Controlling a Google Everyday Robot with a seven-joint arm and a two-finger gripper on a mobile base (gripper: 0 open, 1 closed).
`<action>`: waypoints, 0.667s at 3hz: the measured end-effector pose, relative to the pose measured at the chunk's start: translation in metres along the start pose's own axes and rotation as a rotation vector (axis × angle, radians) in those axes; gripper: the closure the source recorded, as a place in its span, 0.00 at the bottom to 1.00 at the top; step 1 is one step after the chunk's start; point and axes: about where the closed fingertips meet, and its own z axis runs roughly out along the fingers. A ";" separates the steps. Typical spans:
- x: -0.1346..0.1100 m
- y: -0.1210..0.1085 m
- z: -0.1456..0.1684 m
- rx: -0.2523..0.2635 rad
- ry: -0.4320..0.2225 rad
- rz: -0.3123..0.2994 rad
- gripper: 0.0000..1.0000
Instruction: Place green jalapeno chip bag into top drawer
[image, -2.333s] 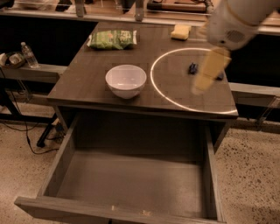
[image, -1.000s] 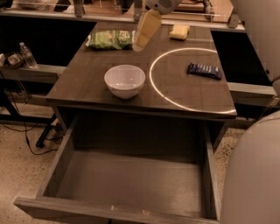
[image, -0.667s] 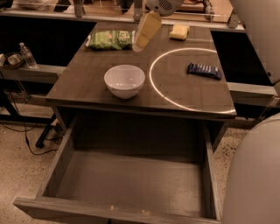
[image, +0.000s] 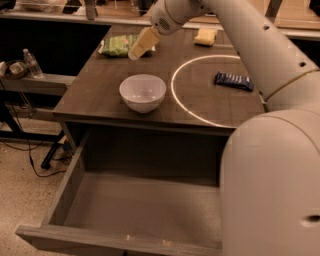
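Observation:
Next, my gripper grabs the end (image: 149, 51) of the green jalapeno chip bag nearer the yellow sponge, so that the other end hangs down.
The green jalapeno chip bag (image: 118, 45) lies flat at the far left of the dark table top (image: 95, 90). My gripper (image: 141, 45) hangs over the bag's right end, close above it; its pale fingers point down and to the left. The top drawer (image: 135, 210) stands pulled out below the table's front edge, its flat bottom bare. My arm reaches across from the right and fills the right side of the view.
A white bowl (image: 142, 92) sits at the table's front left. A dark blue wrapped bar (image: 234, 80) lies at the right, inside a white ring on the top. A yellow sponge (image: 205, 36) sits at the back. A shelf with a bottle (image: 32, 63) stands left.
My gripper has moved from the right side of the table across to the far left, and in the last second it has come down and left, closer to the green bag.

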 end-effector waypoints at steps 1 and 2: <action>-0.002 -0.019 0.055 0.008 -0.058 0.093 0.00; 0.021 -0.059 0.090 0.127 -0.081 0.249 0.00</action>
